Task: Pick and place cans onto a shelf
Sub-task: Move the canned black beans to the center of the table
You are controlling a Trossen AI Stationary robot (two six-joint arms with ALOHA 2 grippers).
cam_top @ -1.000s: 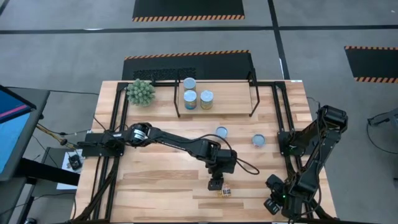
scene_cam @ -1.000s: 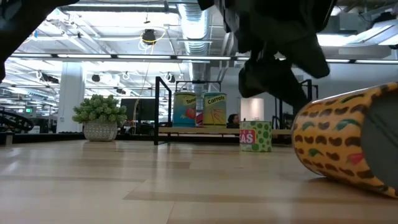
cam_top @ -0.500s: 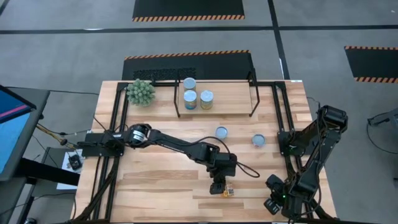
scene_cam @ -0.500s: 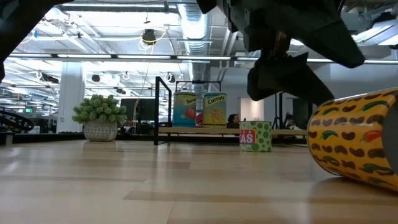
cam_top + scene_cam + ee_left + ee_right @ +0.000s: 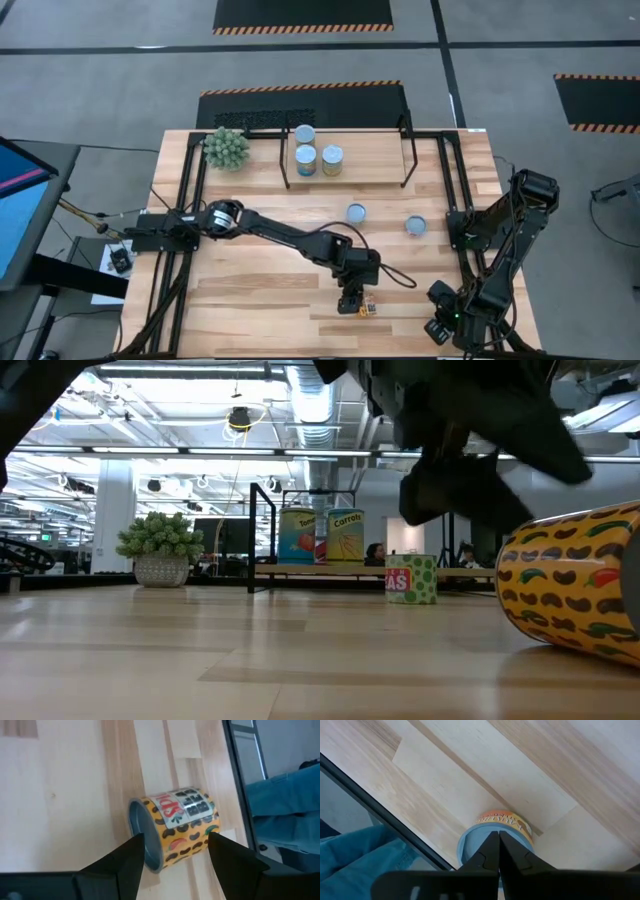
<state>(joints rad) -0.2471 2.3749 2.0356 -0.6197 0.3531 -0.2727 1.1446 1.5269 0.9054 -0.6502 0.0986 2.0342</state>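
My left gripper has its fingers at the ends of the yellow can, which lies on its side, so it should first pinch the can's grey rim (image 5: 158, 840) and stand it upright.
A can with a yellow patterned label (image 5: 175, 830) lies on its side near the table's front edge (image 5: 366, 309), and shows at the right of the low view (image 5: 575, 585). My left gripper (image 5: 174, 842) is open just above it, one finger at each side. Three cans (image 5: 305, 160) stand on the shelf's wood board (image 5: 370, 160), and two more (image 5: 356, 212) (image 5: 417, 226) stand on the table in front of it. My right gripper (image 5: 498, 845) is shut at the table's near right corner, above another upright can (image 5: 512, 827). My left gripper comes at the lying can from above. One finger (image 5: 134, 852) stands by the can's grey round end (image 5: 142, 827), the other (image 5: 220, 852) by its far label end (image 5: 207, 822). I cannot tell whether either finger touches it. The can rests on the table.
A green spiky plant (image 5: 226, 148) stands at the far left beside the shelf. Black frame rails (image 5: 455, 200) run along the table's sides. A person's blue trouser leg (image 5: 285, 795) shows past the near edge. Bare wood (image 5: 250, 290) lies at the left front.
My left gripper has gone a little toward the near edge and down over the lying can. The can has shifted slightly toward the table's right and turned about, still on its side.
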